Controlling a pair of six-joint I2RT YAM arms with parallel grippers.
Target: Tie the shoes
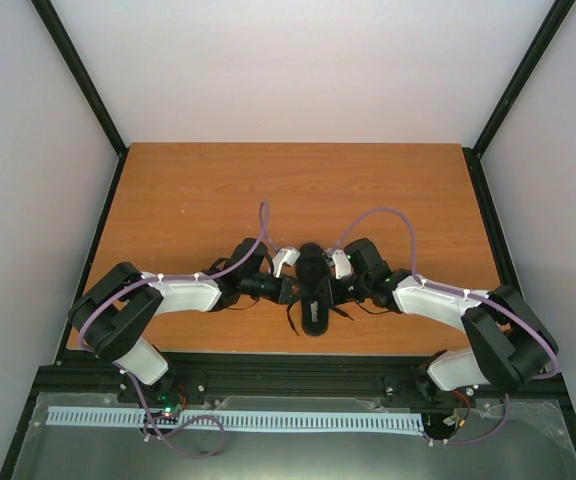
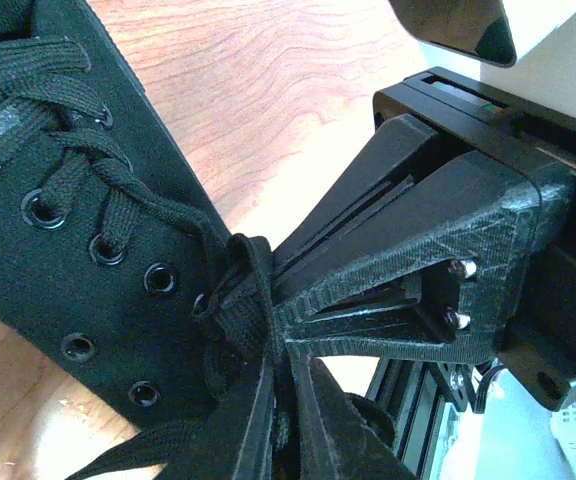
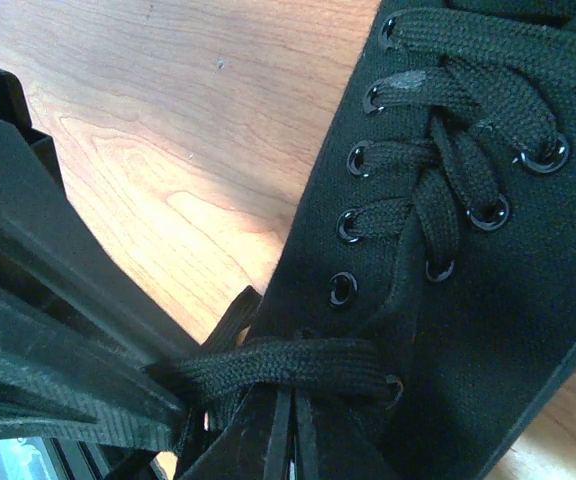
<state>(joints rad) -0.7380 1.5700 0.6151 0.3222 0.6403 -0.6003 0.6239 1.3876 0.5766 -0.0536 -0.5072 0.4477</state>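
Note:
My left gripper's fingers are shut low on the bunched lace, clear of the loop's bend, so next I open them and pinch the loop nearer its bend [image 2: 256, 254].
The black lace-up shoe [image 1: 313, 288] lies on the wooden table between both arms, heel end toward the near edge. My left gripper [image 1: 290, 291] is against its left side and my right gripper [image 1: 336, 291] against its right side. In the left wrist view my left gripper [image 2: 282, 385] is shut on a black lace [image 2: 245, 290] bunched beside the shoe [image 2: 58, 260]. The right gripper's fingers [image 2: 408, 250] meet the same bunch. In the right wrist view my right gripper [image 3: 288, 440] is shut under a taut lace band [image 3: 288, 365] running from the shoe [image 3: 468, 300] to the left gripper's fingers [image 3: 58, 360].
Loose lace ends [image 1: 292, 318] trail on the table [image 1: 208, 200] by the heel. The table's near edge meets a black rail [image 1: 298, 375]. Black frame posts and white walls [image 1: 28, 150] enclose the sides and back.

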